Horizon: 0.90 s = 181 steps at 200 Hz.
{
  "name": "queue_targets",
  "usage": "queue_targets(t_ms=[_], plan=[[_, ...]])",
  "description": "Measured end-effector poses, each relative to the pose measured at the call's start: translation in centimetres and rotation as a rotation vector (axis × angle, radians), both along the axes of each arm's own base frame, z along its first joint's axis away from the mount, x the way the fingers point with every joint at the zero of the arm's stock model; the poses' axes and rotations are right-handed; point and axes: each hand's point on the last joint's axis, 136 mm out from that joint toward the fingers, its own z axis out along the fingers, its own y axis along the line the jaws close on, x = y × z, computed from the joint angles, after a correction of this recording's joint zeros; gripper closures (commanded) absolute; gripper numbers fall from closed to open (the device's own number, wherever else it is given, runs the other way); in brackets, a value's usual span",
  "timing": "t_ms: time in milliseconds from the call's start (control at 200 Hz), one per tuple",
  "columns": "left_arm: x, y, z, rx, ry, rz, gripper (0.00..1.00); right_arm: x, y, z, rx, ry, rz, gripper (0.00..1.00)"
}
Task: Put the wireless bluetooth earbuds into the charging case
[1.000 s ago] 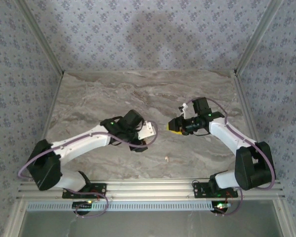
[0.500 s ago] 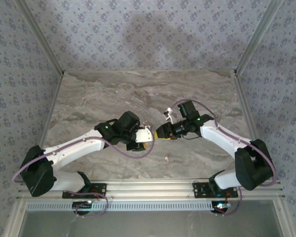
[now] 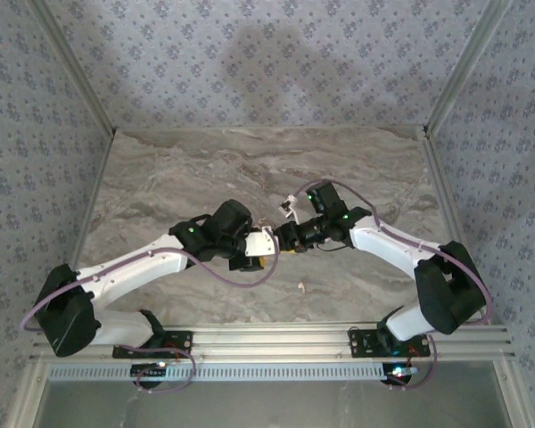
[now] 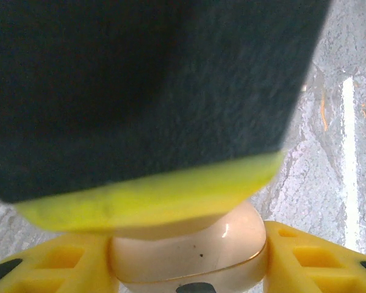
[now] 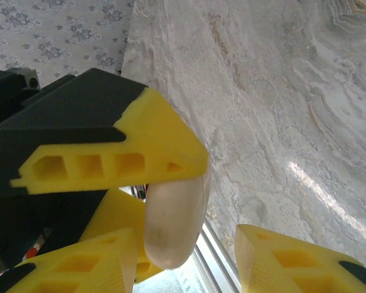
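My left gripper's fingers span the charging case's gold seam. Next, my right gripper takes the case (image 5: 174,226) before my left gripper takes just one half.
My left gripper (image 4: 186,259) is shut on the charging case (image 4: 189,244), a glossy cream shell with a thin gold seam, pinched between its yellow fingers. In the top view, the left gripper (image 3: 266,251) and the right gripper (image 3: 283,239) meet tip to tip at the table's middle. The right gripper (image 5: 186,244) stands open around the case (image 5: 174,223). The case lies by its left finger, and a gap separates it from the right finger (image 5: 293,259). One tiny whitish earbud (image 3: 301,287) lies on the marble in front of the grippers.
The grey marble table (image 3: 205,169) is walled by patterned panels and aluminium posts (image 3: 89,98). An aluminium rail (image 3: 267,337) runs along the near edge, with both arm bases on it.
The right gripper has swung left and slightly toward me until it reached the left gripper and the case. The left arm shifted a little early on, then held still.
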Motion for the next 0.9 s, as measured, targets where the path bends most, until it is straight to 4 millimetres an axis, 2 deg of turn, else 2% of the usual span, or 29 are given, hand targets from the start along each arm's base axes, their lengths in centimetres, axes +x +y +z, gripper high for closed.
queue_targets(t_ms=[365, 530, 650, 730, 904], plan=[[0.3, -0.3, 0.6, -0.027, -0.018, 0.003, 0.53, -0.5, 1.3, 0.0, 0.015, 0.012, 0.035, 0.56], [0.4, -0.4, 0.7, -0.033, -0.021, 0.007, 0.51, -0.6, 1.4, 0.1, 0.018, 0.020, 0.039, 0.67], [0.5, -0.4, 0.7, -0.030, -0.022, 0.014, 0.32, -0.6, 1.4, 0.2, 0.021, 0.009, 0.044, 0.71], [0.7, -0.3, 0.8, -0.038, -0.016, 0.031, 0.02, -0.5, 1.3, 0.3, 0.017, -0.017, 0.047, 0.72], [2.1, 0.7, 1.5, -0.093, 0.026, 0.104, 0.00, 0.1, 0.0, 1.2, 0.002, -0.144, 0.046, 0.73]])
